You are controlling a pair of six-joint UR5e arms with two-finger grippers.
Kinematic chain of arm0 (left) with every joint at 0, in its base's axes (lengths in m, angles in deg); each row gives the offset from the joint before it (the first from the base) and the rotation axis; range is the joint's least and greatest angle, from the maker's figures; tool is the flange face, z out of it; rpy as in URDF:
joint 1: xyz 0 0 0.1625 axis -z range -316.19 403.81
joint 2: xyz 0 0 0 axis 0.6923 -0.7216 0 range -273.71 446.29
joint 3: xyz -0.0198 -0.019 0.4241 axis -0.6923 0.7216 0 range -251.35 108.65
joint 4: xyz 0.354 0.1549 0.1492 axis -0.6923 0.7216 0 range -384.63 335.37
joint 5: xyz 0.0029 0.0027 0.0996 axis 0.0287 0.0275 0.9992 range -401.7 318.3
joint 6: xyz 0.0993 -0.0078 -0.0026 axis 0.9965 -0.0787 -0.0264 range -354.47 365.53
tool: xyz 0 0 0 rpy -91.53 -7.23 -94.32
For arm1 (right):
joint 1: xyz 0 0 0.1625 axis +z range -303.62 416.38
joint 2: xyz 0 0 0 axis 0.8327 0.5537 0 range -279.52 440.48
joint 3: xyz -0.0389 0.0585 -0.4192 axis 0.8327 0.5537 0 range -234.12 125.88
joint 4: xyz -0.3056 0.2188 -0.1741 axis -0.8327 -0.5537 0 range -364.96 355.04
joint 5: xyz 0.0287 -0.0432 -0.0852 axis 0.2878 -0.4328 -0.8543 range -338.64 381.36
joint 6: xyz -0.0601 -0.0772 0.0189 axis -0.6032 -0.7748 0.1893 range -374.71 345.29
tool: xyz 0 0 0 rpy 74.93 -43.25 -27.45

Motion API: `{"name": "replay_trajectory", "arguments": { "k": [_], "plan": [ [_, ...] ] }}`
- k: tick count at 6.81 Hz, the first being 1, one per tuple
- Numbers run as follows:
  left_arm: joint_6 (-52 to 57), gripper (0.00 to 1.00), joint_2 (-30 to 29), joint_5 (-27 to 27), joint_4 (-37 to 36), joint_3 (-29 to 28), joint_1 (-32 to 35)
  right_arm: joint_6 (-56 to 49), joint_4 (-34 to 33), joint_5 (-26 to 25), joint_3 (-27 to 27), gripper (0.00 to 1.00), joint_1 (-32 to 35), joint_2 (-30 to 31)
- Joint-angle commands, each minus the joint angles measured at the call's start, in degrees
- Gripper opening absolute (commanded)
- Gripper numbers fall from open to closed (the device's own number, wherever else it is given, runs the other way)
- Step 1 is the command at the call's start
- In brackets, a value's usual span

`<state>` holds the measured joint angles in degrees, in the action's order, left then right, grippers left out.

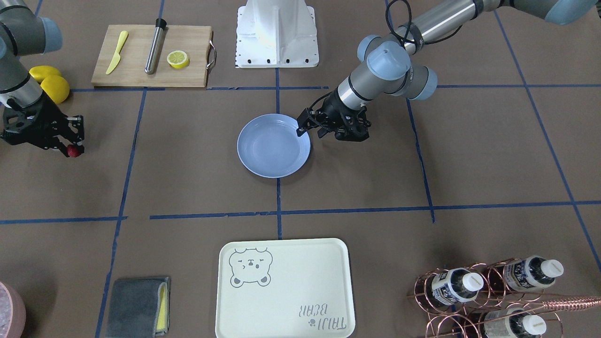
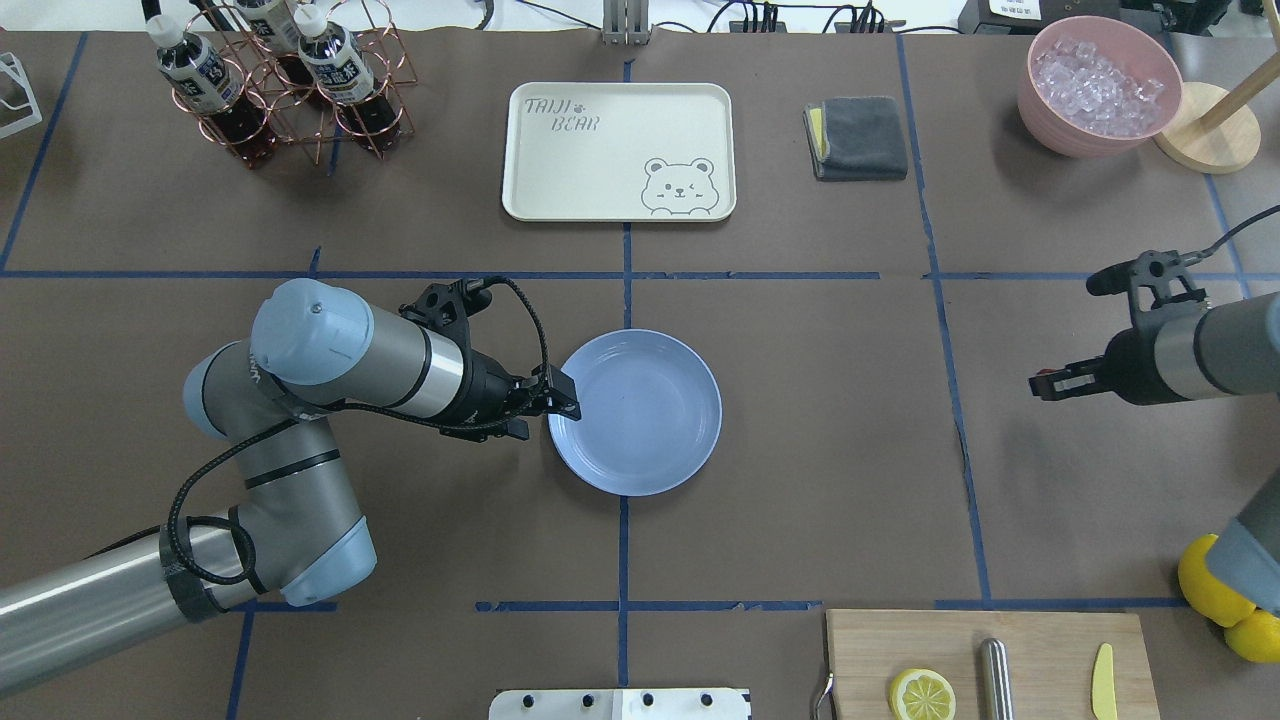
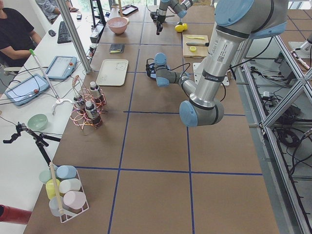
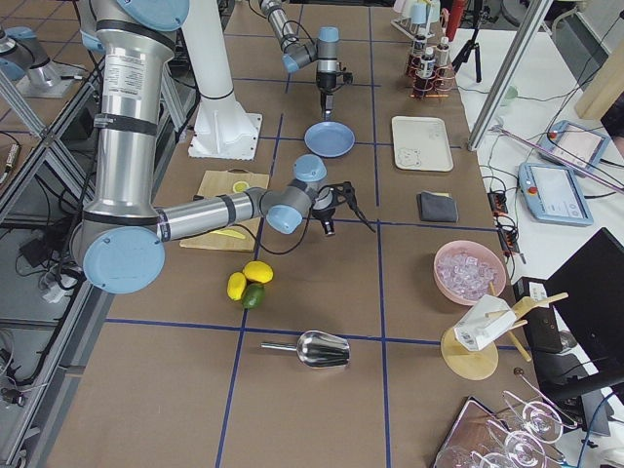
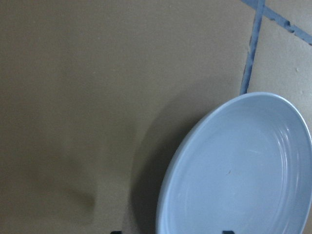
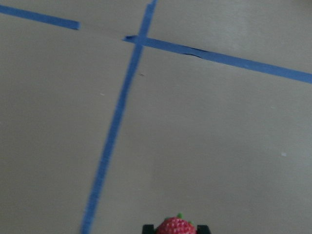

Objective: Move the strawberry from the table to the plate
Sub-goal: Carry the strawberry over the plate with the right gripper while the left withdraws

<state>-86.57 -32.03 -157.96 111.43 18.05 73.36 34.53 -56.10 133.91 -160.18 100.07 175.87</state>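
Observation:
I need to release the strawberry with my right gripper near the middle of the light blue plate [image 1: 274, 144].
The small red strawberry [image 1: 73, 151] is held in my right gripper [image 1: 69, 148], which is shut on it above the brown table [image 1: 422, 164], far to the side of the plate. In the right wrist view the strawberry [image 6: 175, 226] shows at the bottom edge between the dark fingertips. The light blue plate [image 1: 273, 149] lies empty at the table's centre. My left gripper [image 2: 562, 396] hovers open at the plate's [image 2: 645, 415] rim. The left wrist view shows the plate [image 5: 243, 170] below, with fingertips spread at the bottom edge.
A wooden cutting board [image 1: 188, 70] carries a lemon half [image 1: 178, 59], a yellow knife [image 1: 116, 52] and a metal cylinder [image 1: 155, 46]. Whole lemons [image 1: 51, 84] sit beside the right arm. A cream bear tray [image 1: 281, 288], grey cloth [image 1: 138, 306], bottle rack [image 1: 493, 291] and ice bowl [image 2: 1100, 85] line the far side.

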Motion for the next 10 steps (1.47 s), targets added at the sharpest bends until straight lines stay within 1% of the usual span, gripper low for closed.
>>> {"name": "replay_trajectory", "arguments": {
  "k": [1, 2, 3, 4, 5, 6, 7, 8, 9, 10],
  "plan": [
    [0.1, 0.75, 1.8, 0.0, -0.3, 3.6, 0.8, 18.3, -2.9, -0.4, -1.0, 0.0, -7.5, -11.7],
    [0.3, 0.74, 3.2, -0.6, -0.5, 5.3, 3.1, 22.8, -6.6, -0.4, -1.0, 0.0, -9.7, -17.7],
    [0.6, 0.74, 5.6, -0.7, -0.9, 7.5, 4.9, 27.3, -14.7, -1.3, -0.6, 0.0, -13.2, -26.7],
    [1.7, 0.74, 7.5, -0.9, -3.7, 9.8, 7.9, 29.9, -23.2, -7.0, 0.0, 0.0, -17.5, -34.2],
    [8.4, 0.74, 8.5, -0.9, -9.4, 12.2, 11.2, 32.6, -26.6, -12.2, 3.4, 0.0, -20.7, -39.9],
    [16.3, 0.74, 10.7, -0.9, -17.1, 16.4, 12.6, 34.5, -26.7, -12.7, 8.6, 0.0, -21.4, -44.5],
    [23.5, 0.75, 13.3, -0.8, -24.0, 20.3, 15.2, 34.5, -26.8, -12.9, 12.9, 0.0, -21.5, -47.1],
    [28.3, 0.75, 14.4, -0.8, -26.9, 21.3, 17.7, 34.4, -27.1, -14.6, 14.5, 0.0, -21.5, -47.1],
    [28.9, 0.75, 15.2, -0.7, -26.9, 21.4, 18.1, 34.4, -27.2, -15.4, 15.8, 0.0, -21.5, -47.2],
    [28.9, 0.75, 15.2, -0.7, -26.9, 21.4, 18.1, 34.3, -28.1, -15.9, 15.9, 0.0, -21.5, -47.1]
  ]
}}
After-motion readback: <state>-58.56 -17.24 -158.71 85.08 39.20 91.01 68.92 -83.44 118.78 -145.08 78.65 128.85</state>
